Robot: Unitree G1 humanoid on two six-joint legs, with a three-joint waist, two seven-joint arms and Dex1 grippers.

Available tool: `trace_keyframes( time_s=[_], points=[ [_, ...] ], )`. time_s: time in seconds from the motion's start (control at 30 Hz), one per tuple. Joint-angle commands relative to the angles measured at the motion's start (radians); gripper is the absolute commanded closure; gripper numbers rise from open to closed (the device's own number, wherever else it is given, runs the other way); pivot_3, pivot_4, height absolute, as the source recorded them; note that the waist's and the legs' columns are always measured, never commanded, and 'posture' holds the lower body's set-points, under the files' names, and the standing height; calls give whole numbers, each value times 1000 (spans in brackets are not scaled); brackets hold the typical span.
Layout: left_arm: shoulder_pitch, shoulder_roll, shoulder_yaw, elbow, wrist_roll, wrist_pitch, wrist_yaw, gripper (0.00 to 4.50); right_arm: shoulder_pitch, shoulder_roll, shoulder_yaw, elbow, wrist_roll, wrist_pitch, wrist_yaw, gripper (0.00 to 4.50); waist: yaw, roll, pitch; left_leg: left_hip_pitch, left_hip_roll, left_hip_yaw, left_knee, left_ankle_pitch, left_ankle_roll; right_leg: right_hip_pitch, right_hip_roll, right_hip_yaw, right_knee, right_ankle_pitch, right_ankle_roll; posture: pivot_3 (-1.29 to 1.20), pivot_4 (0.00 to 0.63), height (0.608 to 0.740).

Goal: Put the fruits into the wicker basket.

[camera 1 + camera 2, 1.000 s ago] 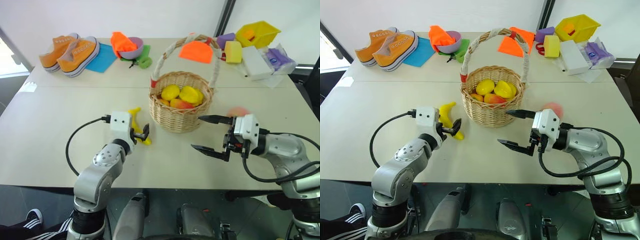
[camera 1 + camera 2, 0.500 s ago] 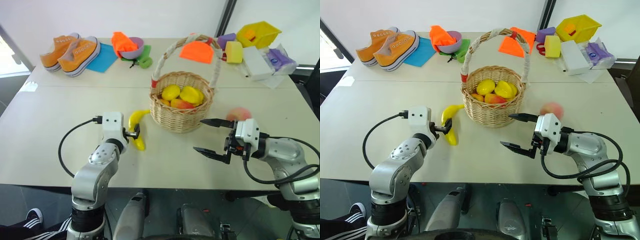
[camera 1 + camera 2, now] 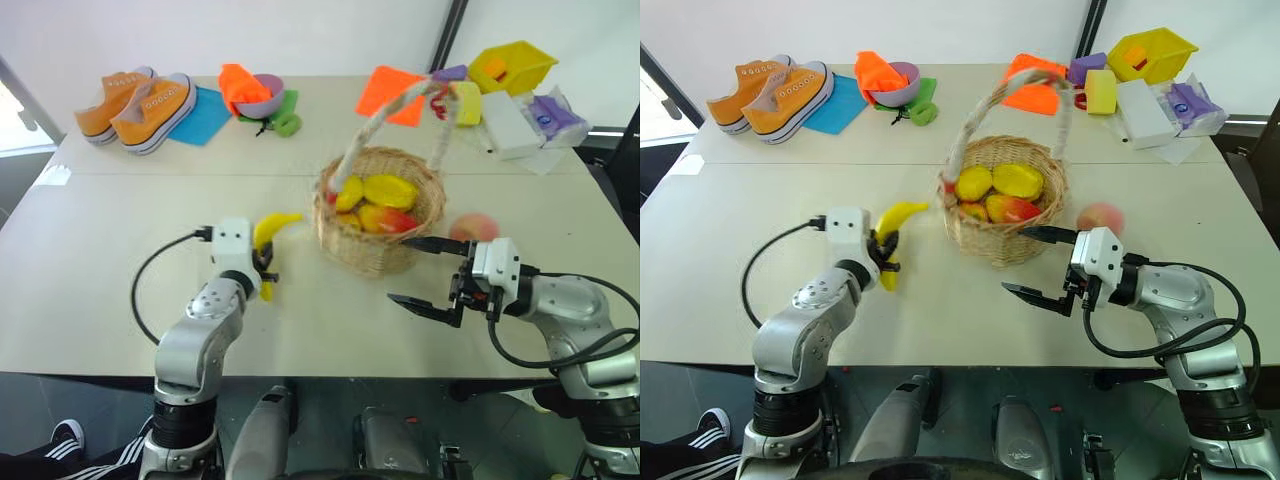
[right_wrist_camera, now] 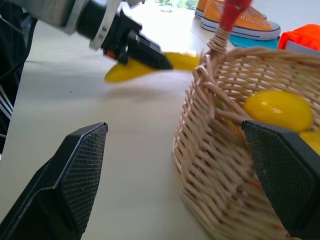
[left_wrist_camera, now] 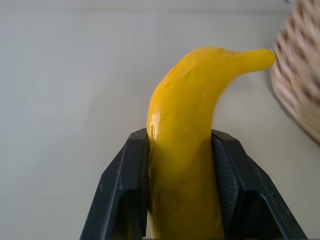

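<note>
The left gripper will release the yellow banana on top of the yellow and red fruits [image 3: 386, 189] inside the wicker basket.
My left gripper [image 3: 266, 268] is shut on the lower half of the curved yellow banana [image 5: 185, 135], whose tip points at the basket's wall. The wicker basket [image 3: 380, 240] stands right of it, holding several yellow and red fruits, its white handle with red bands leaning to the right. Just right of the basket's front stands my right gripper [image 3: 398, 270], open and holding nothing. The pink-orange peach [image 3: 475, 228] lies on the table behind that hand. In the right wrist view the basket [image 4: 235, 170] is close ahead, with the banana [image 4: 150, 65] and left gripper beyond.
Orange sneakers [image 3: 140, 100] and a blue cloth [image 3: 205, 112] lie at the back left. A purple bowl [image 3: 262, 95] and a green object [image 3: 288, 122] sit behind the basket. An orange cloth [image 3: 385, 90], yellow block [image 3: 465, 100], white box [image 3: 510, 122] and yellow bin [image 3: 515, 65] crowd the back right.
My left gripper has shut on the banana and shifted slightly left. The basket has slid to the right and its handle now leans right. The right arm has stayed put.
</note>
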Motion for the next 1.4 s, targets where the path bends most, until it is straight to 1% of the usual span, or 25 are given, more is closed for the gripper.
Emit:
trace_keyframes(
  time_s=[0.03,0.13,0.23,0.33,0.37,0.4,0.47,0.53,0.6,0.7,0.8,1.03,1.23,1.4],
  points=[
    [3,48,60,-86,-5,-63,-39,3315,-15,-9,-35,-2,17,-5,-3,0,1,0,0,0,0,0,0,0,0,0,0,0,0,0,0,0,150,740],
    [-10,58,121,-87,-28,-87,-47,3315,-17,-7,-31,7,12,-11,0,0,7,0,0,0,0,0,0,0,0,0,0,0,0,0,0,0,150,740],
    [-65,64,107,-58,-93,-108,-131,3315,-29,-1,-20,25,5,-22,7,0,12,0,0,0,0,0,0,0,0,-1,0,0,0,0,0,0,150,740],
    [-121,52,98,-17,-133,-116,-173,3315,-44,4,-17,42,6,-28,11,0,20,0,0,0,0,0,1,0,0,-1,0,0,0,0,1,0,150,740],
    [-146,48,98,2,-167,-99,-200,3315,-48,4,-17,47,5,-29,12,0,21,0,0,0,0,0,1,0,0,-1,0,0,0,0,1,0,150,740],
    [-169,58,92,21,-199,-74,-238,3315,-52,5,-16,51,4,-31,13,0,22,0,0,0,0,0,1,0,0,0,0,0,0,0,1,0,150,740],
    [-210,140,40,77,-186,-90,-337,3315,-56,7,-15,54,2,-33,12,0,21,0,0,0,0,0,1,0,0,0,0,0,0,0,1,0,150,740],
    [-273,187,19,183,-180,-117,-400,3315,-60,11,-12,57,-3,-37,8,0,21,0,0,0,0,0,0,0,0,0,0,0,0,0,1,0,150,740],
    [-340,200,12,285,-188,-154,-449,3315,-62,16,-9,57,-9,-40,2,0,20,0,0,0,0,0,0,1,-1,0,1,0,0,0,1,0,150,740],
    [-452,180,-25,465,-177,-231,-520,3315,-54,21,-8,31,-10,-31,-13,0,21,0,0,0,0,0,0,1,-1,0,0,0,0,0,1,0,150,740],
    [-551,150,-40,631,-145,-307,-535,3315,-40,21,-11,7,-13,-24,-30,0,22,0,0,0,-1,0,0,1,-1,0,0,-1,0,0,1,0,150,740],
    [-702,84,-88,897,-109,-394,-615,3315,8,1,-41,-37,-6,-7,-57,0,14,-1,1,0,-1,0,0,3,-5,0,0,-1,0,0,1,0,150,740],
    [-787,45,-132,1035,-56,-434,-675,3315,45,-31,-113,-25,5,-17,-54,0,17,-1,1,-1,-1,0,1,3,-4,1,-1,-1,0,0,1,0,150,740],
    [-844,38,-108,1081,-58,-452,-707,3315,41,-28,-143,-23,26,4,-65,0,17,-1,1,-1,-1,0,1,3,-4,1,-1,-1,0,0,1,0,150,740]
  ],
)
